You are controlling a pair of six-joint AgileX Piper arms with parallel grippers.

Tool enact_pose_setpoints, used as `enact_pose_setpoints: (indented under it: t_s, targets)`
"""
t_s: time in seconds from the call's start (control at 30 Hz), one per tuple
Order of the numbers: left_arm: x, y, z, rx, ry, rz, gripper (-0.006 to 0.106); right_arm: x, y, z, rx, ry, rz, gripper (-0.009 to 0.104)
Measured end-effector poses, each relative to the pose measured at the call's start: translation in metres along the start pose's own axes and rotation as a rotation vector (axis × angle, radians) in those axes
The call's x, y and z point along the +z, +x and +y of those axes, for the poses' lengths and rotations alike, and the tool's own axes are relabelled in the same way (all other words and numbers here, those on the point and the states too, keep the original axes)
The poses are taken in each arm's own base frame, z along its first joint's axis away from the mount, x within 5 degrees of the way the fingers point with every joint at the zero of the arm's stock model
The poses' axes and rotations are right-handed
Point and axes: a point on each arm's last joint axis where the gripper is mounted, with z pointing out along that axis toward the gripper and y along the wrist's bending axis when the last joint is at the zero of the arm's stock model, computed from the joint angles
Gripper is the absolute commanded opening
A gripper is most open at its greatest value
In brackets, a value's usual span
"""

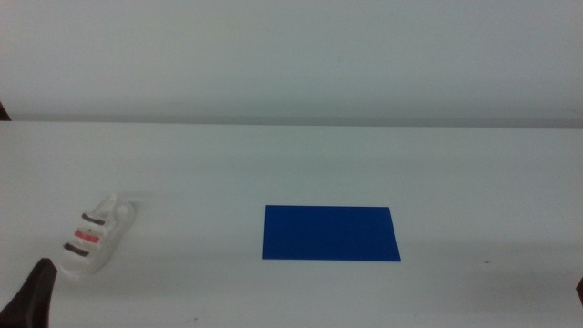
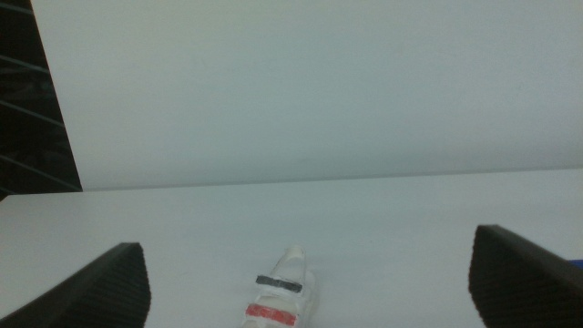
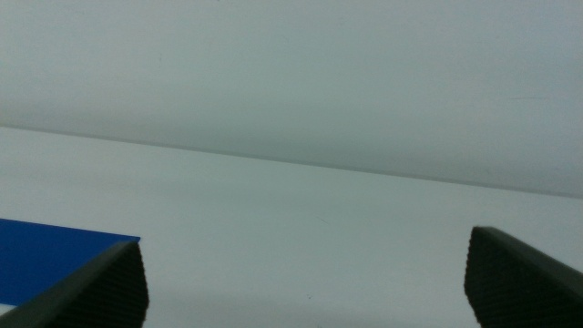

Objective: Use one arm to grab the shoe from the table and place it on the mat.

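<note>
The robot's left gripper should next move to the shoe and close across its far dark strap (image 1: 95, 220) (image 2: 279, 283), just beyond the red strap.
The shoe (image 1: 96, 237) is a small white sandal with two dark straps and a red one. It lies on the white table (image 1: 291, 164) at the left. The dark blue mat (image 1: 331, 233) lies flat near the middle, well right of the shoe. My left gripper (image 1: 36, 287) shows at the bottom left corner of the middle view, just in front of the shoe. In the left wrist view the left gripper (image 2: 305, 239) is open and empty, with the shoe (image 2: 282, 296) between the jaws and ahead of them. My right gripper (image 3: 302, 241) is open and empty, with a corner of the mat (image 3: 55, 251) beside one jaw.
A pale wall rises behind the table's far edge (image 1: 291, 123). A dark opening (image 2: 36, 109) shows beside the wall in the left wrist view.
</note>
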Motion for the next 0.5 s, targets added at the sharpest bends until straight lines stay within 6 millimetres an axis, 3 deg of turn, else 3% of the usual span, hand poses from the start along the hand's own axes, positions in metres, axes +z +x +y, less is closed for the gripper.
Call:
enact_pose_setpoints:
  t_s: [0.1,0.2,0.37,0.5]
  targets:
    - [0.003,-0.023,-0.001,0.0,-0.003,0.037,0.094,0.0,0.0,0.0,0.0,0.0,0.0,0.093]
    - [0.012,-0.072,-0.002,0.025,-0.007,0.098,0.094,0.0,0.0,0.0,0.0,0.0,0.0,0.093]
    - [0.047,-0.139,-0.004,0.098,-0.01,0.375,0.094,0.0,0.0,0.0,0.0,0.0,0.0,0.093]
    - [0.084,-0.162,-0.005,0.115,-0.009,0.658,0.094,0.0,0.0,0.0,0.0,0.0,0.0,0.093]
